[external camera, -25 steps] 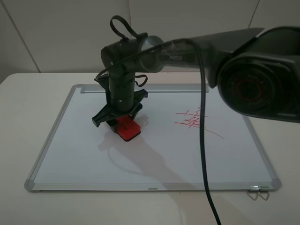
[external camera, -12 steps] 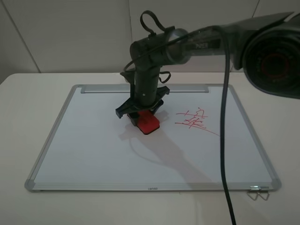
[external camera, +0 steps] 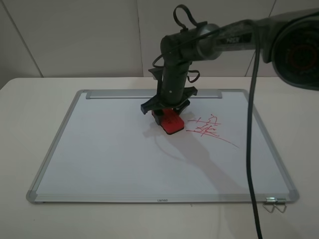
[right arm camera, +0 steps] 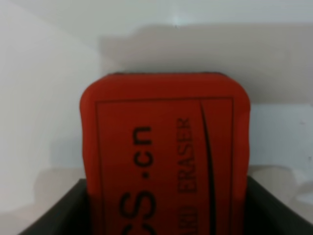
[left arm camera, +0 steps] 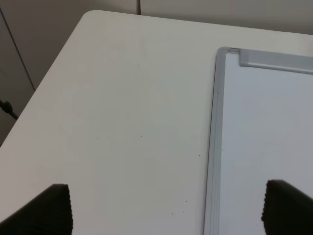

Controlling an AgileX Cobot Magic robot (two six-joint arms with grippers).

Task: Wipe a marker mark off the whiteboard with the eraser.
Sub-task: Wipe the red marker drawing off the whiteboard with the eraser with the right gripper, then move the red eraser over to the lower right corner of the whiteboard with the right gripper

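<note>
Next, my right gripper sets the red eraser down on the whiteboard (external camera: 250, 165) between the scribble's tail and the metal binder clip.
The whiteboard (external camera: 99, 149) lies flat on the table, its tray strip along the far edge. My right gripper (external camera: 168, 113) is shut on the red eraser (external camera: 172, 122), which is pressed down on the board just left of a red scribble. In the right wrist view the eraser (right arm camera: 165, 152) fills the frame between dark fingers (right arm camera: 54, 213). No round cartoon face mark shows anywhere on the board. My left gripper (left arm camera: 168, 210) is open above the bare table beside the whiteboard's far left corner (left arm camera: 222, 54), with nothing between its fingers.
A red scribble of crossed lines with a long tail (external camera: 207, 128) sits on the board's right half. A metal binder clip (external camera: 275, 204) lies at the board's near right corner. The right arm's black cable (external camera: 250, 149) hangs across the right side.
My right gripper has slid the eraser rightward across the board, from its left-middle area to just beside the red scribble.
</note>
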